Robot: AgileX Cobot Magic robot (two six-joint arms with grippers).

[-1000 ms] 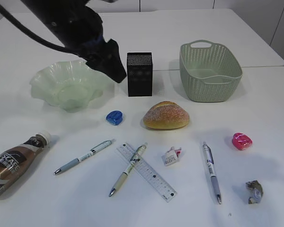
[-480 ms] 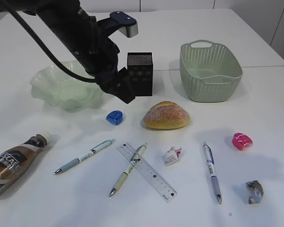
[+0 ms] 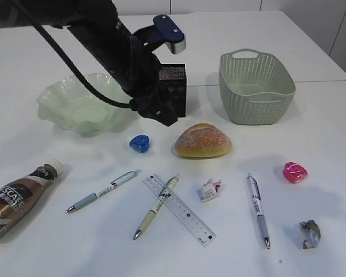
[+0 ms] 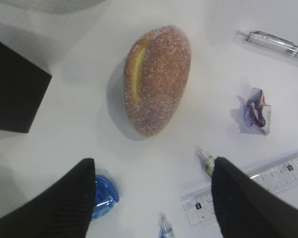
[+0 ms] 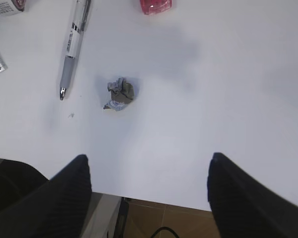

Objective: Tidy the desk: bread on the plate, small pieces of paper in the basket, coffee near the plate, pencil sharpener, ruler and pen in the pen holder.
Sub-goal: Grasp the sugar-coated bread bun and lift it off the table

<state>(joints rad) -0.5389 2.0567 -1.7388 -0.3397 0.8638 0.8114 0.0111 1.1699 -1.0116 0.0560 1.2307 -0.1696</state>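
My left gripper should next move to the bread and close on the middle of its long sides [image 3: 201, 141] [image 4: 158, 82], because the bread belongs on the plate.
The bread [image 3: 202, 141] lies mid-table, also in the left wrist view [image 4: 156, 79]. My left gripper [image 3: 161, 112] hangs open and empty [image 4: 153, 171] above the table between the bread and the blue pencil sharpener [image 3: 139, 143]. The green wavy plate [image 3: 75, 107] is at the left, the black pen holder [image 3: 174, 86] behind the arm, the green basket [image 3: 256, 86] at the back right. Three pens [image 3: 102, 191] [image 3: 155, 206] [image 3: 258, 209], a ruler [image 3: 187, 216], a pink sharpener [image 3: 294, 172], two paper pieces [image 3: 209, 190] [image 3: 309, 234] and the coffee bottle [image 3: 20, 196] lie in front. My right gripper [image 5: 148, 166] is open over the table's front edge.
The left arm crosses above the plate and hides part of the pen holder. The right wrist view shows the crumpled paper [image 5: 120, 93], a pen [image 5: 74, 42] and the pink sharpener [image 5: 155, 5]. The table's front edge runs just beyond the right fingertips.
My left arm has swung right and lower, from over the plate's edge to in front of the pen holder, close to the bread. Nothing on the table has moved.
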